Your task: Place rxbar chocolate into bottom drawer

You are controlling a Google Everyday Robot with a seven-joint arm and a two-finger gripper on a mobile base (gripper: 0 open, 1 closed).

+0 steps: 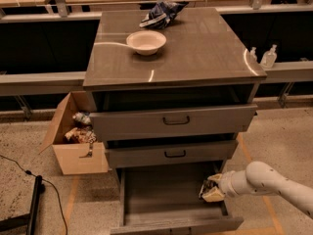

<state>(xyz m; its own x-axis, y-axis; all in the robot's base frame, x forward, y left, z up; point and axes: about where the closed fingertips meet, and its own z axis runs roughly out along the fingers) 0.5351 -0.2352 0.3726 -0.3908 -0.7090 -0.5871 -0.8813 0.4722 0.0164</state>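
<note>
Next, my gripper releases the rxbar chocolate on the middle of the open bottom drawer's inside [165, 193].
The bottom drawer [161, 192] of the grey cabinet is pulled open, a wide shallow grey tray. My gripper [211, 189] is at the drawer's right side, just over its right wall, at the end of my white arm [266, 182], which comes in from the lower right. A small dark piece, the rxbar chocolate [204, 189], shows between the pale fingers [215, 195]. The gripper is shut on it and holds it low over the right part of the drawer floor. Most of the bar is hidden by the fingers.
The top drawer [171, 122] and the middle drawer [168, 154] hang over the bottom one. A white bowl [146, 41] and a blue-and-white bag [160, 13] sit on the cabinet top. A cardboard box [73, 146] stands on the left floor, and two bottles [268, 58] on the right ledge.
</note>
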